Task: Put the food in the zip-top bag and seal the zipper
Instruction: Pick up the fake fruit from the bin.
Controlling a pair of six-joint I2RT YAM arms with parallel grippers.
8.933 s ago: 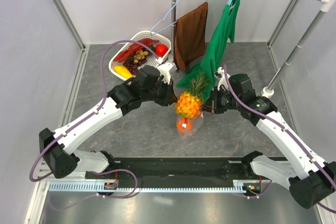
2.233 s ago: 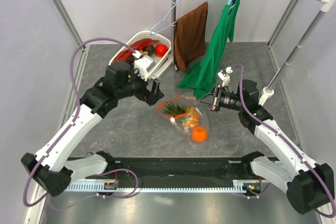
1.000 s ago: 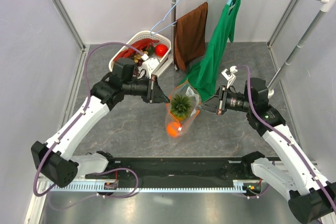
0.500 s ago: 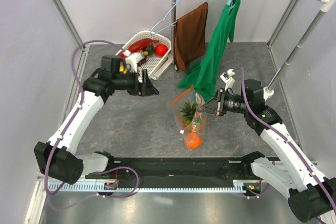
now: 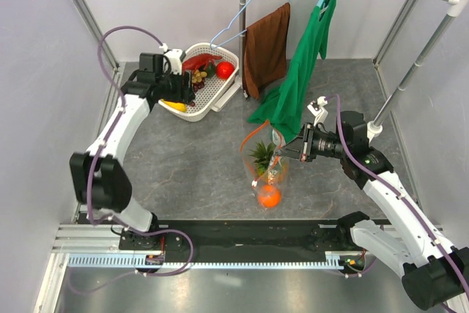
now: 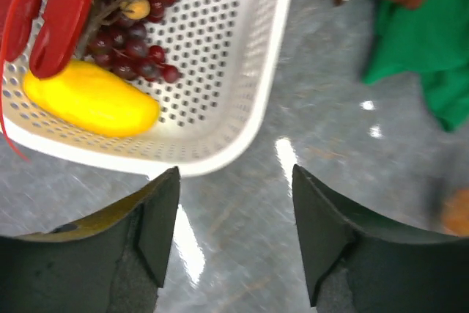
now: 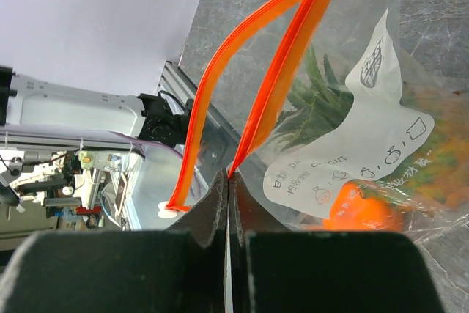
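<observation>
My left gripper is to grab the bunch of tan round fruit by its woody stem (image 5: pixel 193 81) (image 6: pixel 89 31) next, above the grapes in the white mesh basket.
The zip-top bag (image 5: pixel 265 170) hangs from my right gripper (image 5: pixel 282 154), clear with a white label (image 7: pixel 366 144). Inside it are a small pineapple (image 5: pixel 261 155) and an orange ball (image 5: pixel 269 196) at the bottom. The right gripper (image 7: pixel 229 177) is shut on one lip of the red-orange zipper (image 7: pixel 289 71); the other lip bows away, so the mouth gapes. My left gripper (image 5: pixel 182 93) stands open and empty at the near rim of the white mesh basket (image 5: pixel 220 97). A yellow fruit (image 6: pixel 91 99) and a grape bunch (image 6: pixel 135 45) lie in the basket, beyond the left gripper (image 6: pixel 234 236).
A red tomato (image 5: pixel 225 70) and a red toy lobster (image 6: pixel 51 20) also lie in the basket. A brown cloth (image 5: pixel 265 49) and a green cloth (image 5: pixel 304 64) hang from the rail behind the bag, beside an upright pole (image 5: pixel 242 27). Another pole slants at the right (image 5: pixel 410 71).
My left gripper let go of the bag's edge, opened and swung back left to the basket. The bag now hangs from the right gripper alone, the orange ball sunk lower.
</observation>
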